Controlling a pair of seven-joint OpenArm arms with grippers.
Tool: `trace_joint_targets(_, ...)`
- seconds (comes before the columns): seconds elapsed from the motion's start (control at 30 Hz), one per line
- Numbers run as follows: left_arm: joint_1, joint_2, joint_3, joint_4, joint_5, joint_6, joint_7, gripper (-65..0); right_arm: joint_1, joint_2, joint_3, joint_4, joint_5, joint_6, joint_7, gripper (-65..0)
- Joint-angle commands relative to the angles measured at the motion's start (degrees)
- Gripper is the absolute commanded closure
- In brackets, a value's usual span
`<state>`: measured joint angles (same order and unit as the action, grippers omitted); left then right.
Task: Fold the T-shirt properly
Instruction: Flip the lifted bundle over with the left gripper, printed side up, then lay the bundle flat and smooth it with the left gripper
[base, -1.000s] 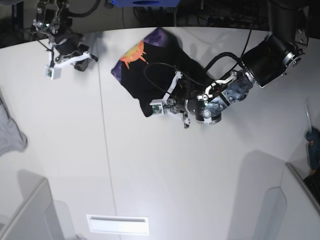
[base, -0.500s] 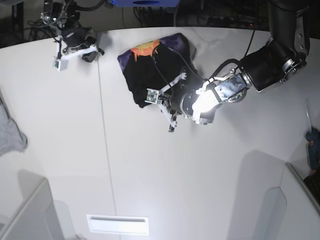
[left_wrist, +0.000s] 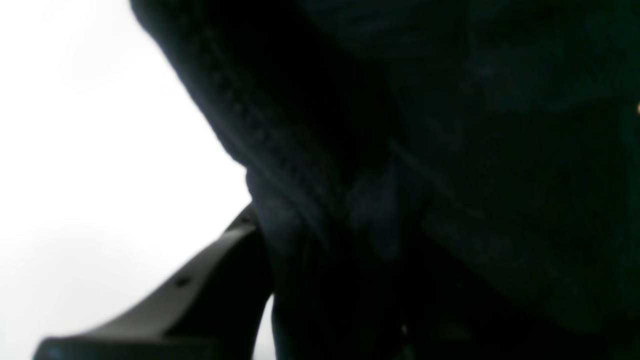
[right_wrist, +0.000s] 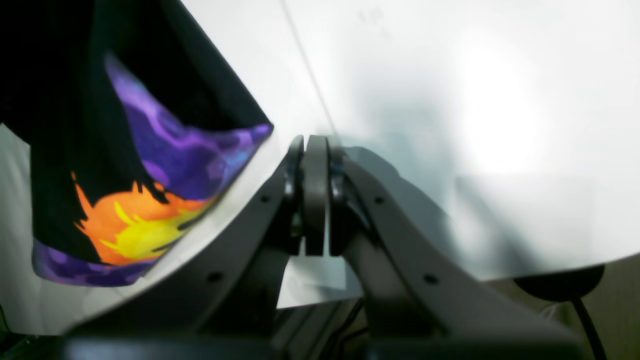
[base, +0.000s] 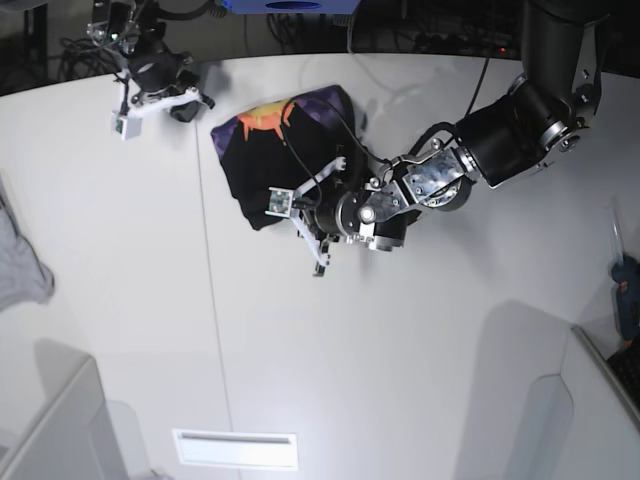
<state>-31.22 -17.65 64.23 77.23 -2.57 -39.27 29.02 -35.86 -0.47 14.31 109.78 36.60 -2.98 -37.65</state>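
Note:
Next, my left gripper lets go of the fold of the black T-shirt on the white table (base: 262, 246), at the far edge of the heap.
The black T-shirt (base: 255, 165) lies bunched on the white table at the back centre, its orange and purple print (base: 262, 122) facing up on the far side. My left gripper (base: 305, 222) sits at the bunch's near right edge, shut on a fold of the black cloth. The left wrist view is filled with the dark cloth (left_wrist: 500, 150), which is gathered against one dark finger (left_wrist: 200, 295). My right gripper (base: 192, 104) hovers at the table's far left, just left of the shirt, shut and empty. In its wrist view the fingers (right_wrist: 315, 195) press together, with the printed cloth (right_wrist: 150, 200) to their left.
A light grey cloth (base: 20, 265) hangs over the table's left edge. A white slot (base: 235, 450) is set near the front edge. Grey panels stand at both front corners (base: 60, 430). Cables run behind the table's far edge (base: 430, 40).
My left gripper has dragged the bunched T-shirt leftward across the table. My right gripper has shifted up and to the right, toward the far edge, staying shut.

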Motion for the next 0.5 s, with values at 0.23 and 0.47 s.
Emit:
trace_joint_targets(0.23, -2.1, -0.2, 5.6, -0.5, 8.9, -0.7, -3.3, 0.0, 1.9, 0.6, 0.6, -2.7, 0.4, 0.3, 0.9, 0.0)
trace_joint_targets(0.47, -3.2, -0.2, 6.0, -0.5, 9.3, -0.7, -9.4, 0.0, 4.3, 0.6, 0.6, -3.6, 0.4, 0.3, 0.9, 0.0)
